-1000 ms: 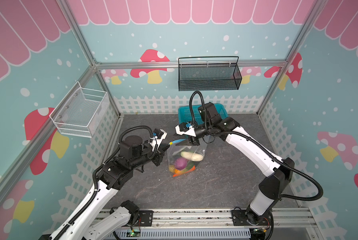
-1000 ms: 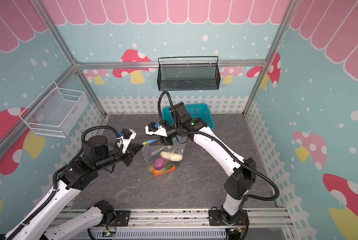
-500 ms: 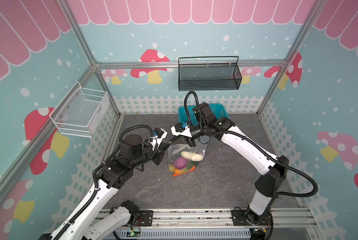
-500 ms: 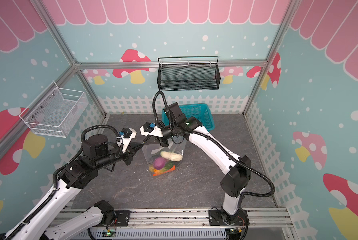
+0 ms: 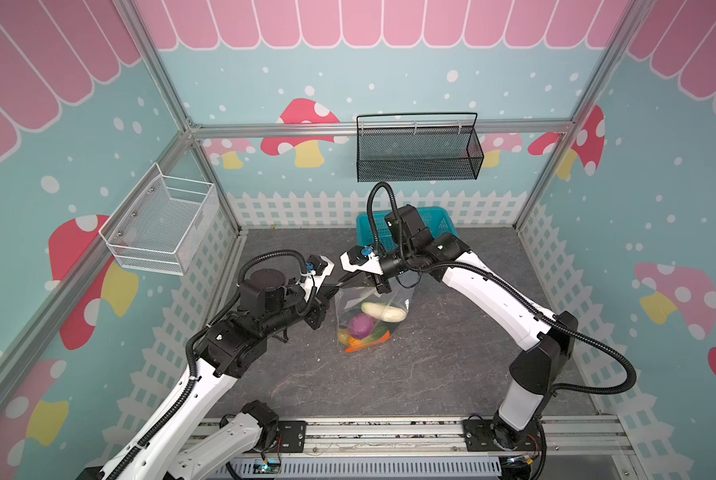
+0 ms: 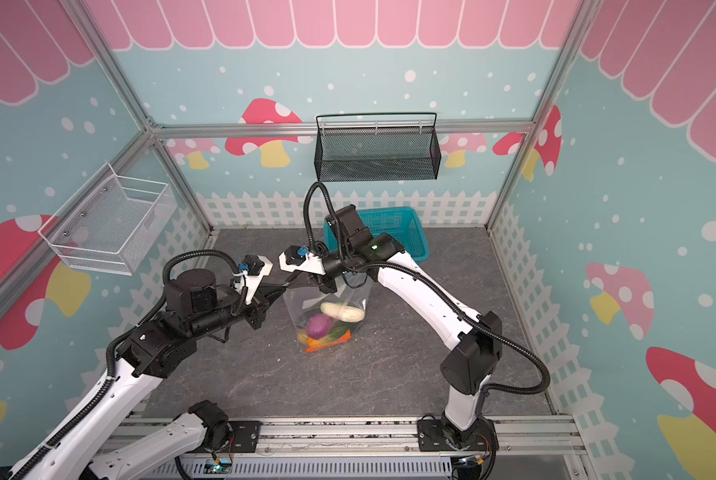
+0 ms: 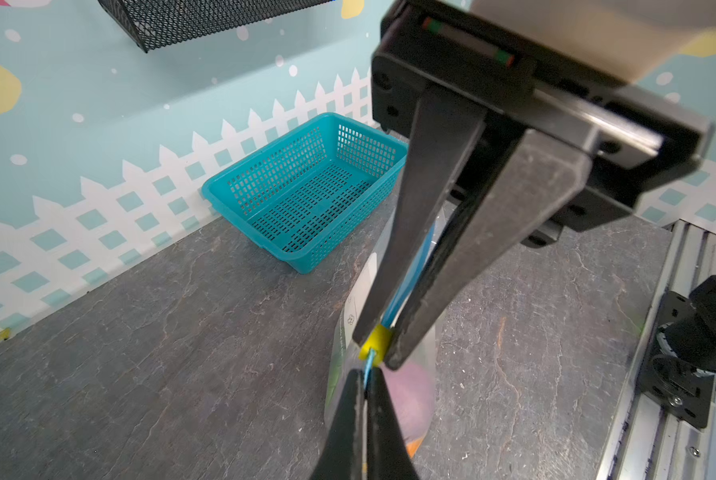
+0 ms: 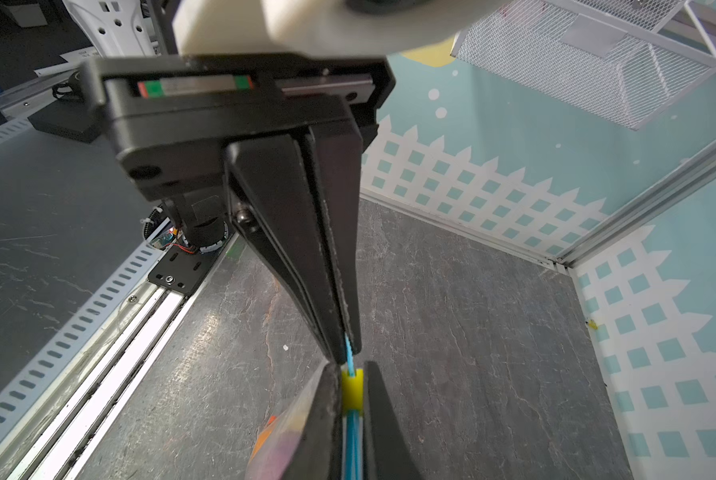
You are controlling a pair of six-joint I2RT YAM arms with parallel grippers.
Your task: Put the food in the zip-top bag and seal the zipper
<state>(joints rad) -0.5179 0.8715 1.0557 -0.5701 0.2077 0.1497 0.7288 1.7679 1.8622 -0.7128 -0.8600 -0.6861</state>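
Note:
The robot's left gripper pinches the blue zipper's end with only the ends of its fingers, so it should open and grip the zipper deeper (image 7: 370,360) next to the yellow slider.
The clear zip-top bag (image 5: 393,297) (image 6: 354,297) hangs upright from both grippers in both top views. The food lies in its bottom: a white radish (image 5: 383,311), a purple onion (image 5: 360,326), an orange carrot (image 5: 364,347). My left gripper (image 7: 365,376) (image 5: 334,289) is shut on the end of the blue zipper (image 7: 410,282). Tip to tip with it, my right gripper (image 8: 351,374) (image 5: 343,284) is shut on the zipper's yellow slider (image 8: 352,392) (image 7: 375,343). The bag's mouth is hidden under the right gripper.
A teal lattice basket (image 5: 435,220) (image 7: 306,195) stands at the back wall behind the right arm. A black mesh basket (image 5: 418,153) hangs on the back wall, a white wire basket (image 5: 161,224) on the left wall. A metal rail (image 5: 389,432) runs along the front edge.
My right gripper has moved left along the bag's mouth up to the left gripper and has shut on the yellow slider. The left gripper has kept its hold.

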